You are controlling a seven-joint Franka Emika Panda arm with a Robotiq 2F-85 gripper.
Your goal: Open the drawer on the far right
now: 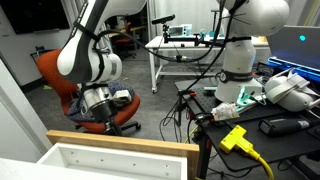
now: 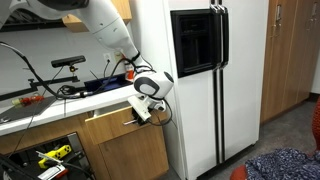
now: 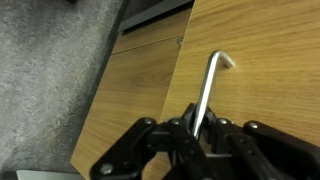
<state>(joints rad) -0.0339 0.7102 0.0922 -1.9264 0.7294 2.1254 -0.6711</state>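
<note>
Next, my gripper lets go of the drawer's metal handle farther out, once the drawer is open wider than it is now.
The drawer [image 1: 125,141] is pulled partly out; its light wood front rim and white inner walls with small holes show at the bottom of an exterior view. In the other one its wood front [image 2: 108,124] juts out from under the counter. My gripper [image 3: 197,128] is shut on the drawer's thin metal bar handle [image 3: 209,85], which runs up between the fingers to the wood front [image 3: 265,55]. The gripper also shows in both exterior views [image 1: 104,112] [image 2: 144,110], right in front of the drawer face.
A white and black fridge [image 2: 210,80] stands close beside the drawer. An orange office chair [image 1: 58,72] is behind my arm. A black table carries cables, a yellow plug [image 1: 237,138] and a white robot base [image 1: 240,60]. Grey floor with cables [image 2: 48,156] lies below.
</note>
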